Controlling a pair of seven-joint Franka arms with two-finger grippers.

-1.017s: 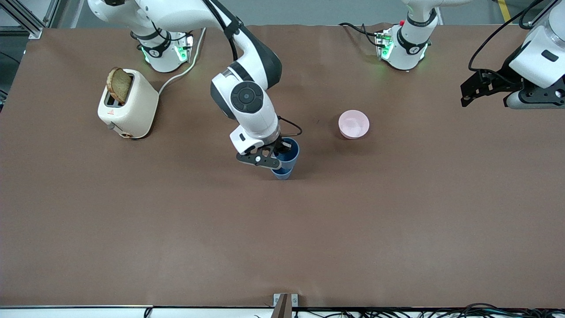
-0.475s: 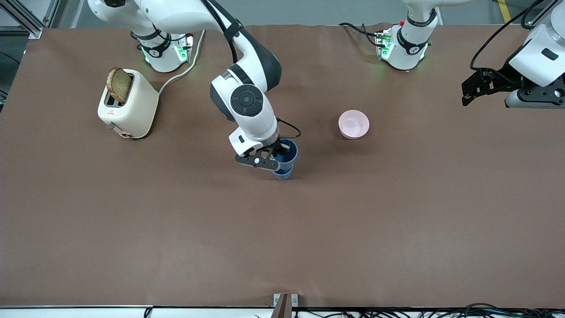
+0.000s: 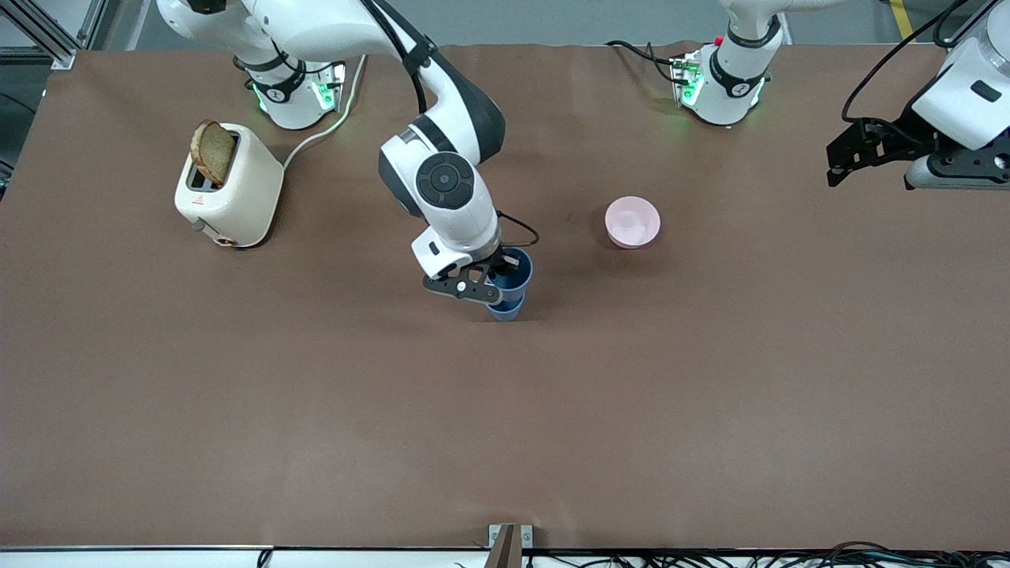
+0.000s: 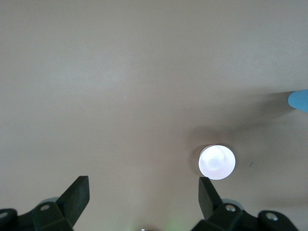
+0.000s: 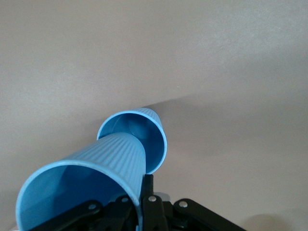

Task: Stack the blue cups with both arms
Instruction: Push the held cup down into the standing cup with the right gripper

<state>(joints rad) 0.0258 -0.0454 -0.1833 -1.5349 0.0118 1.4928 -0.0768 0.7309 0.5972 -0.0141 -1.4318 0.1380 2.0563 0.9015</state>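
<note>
My right gripper should be releasing the upper blue cup down inside the standing blue cup (image 3: 506, 297) (image 5: 137, 138).
One blue cup (image 3: 506, 309) stands upright near the middle of the table. A second blue cup (image 3: 514, 272) sits tilted in its mouth. My right gripper (image 3: 495, 282) is shut on the rim of this upper cup, one finger inside the wall and one outside. In the right wrist view the held cup (image 5: 96, 168) fills the foreground in my right gripper (image 5: 142, 192), with its base just over the standing cup's mouth (image 5: 159, 139). My left gripper (image 3: 830, 170) hangs open and empty above the left arm's end of the table. Its jaws (image 4: 143, 185) are spread wide over bare tabletop.
A pale pink bowl (image 3: 632, 222) sits beside the cups toward the left arm's end, also seen as the pink bowl (image 4: 217, 162) in the left wrist view. A cream toaster (image 3: 229, 185) with a slice of bread (image 3: 213, 151) stands at the right arm's end.
My right gripper has lowered the held cup a little toward the standing cup's mouth. My left gripper has stayed in place, still open.
</note>
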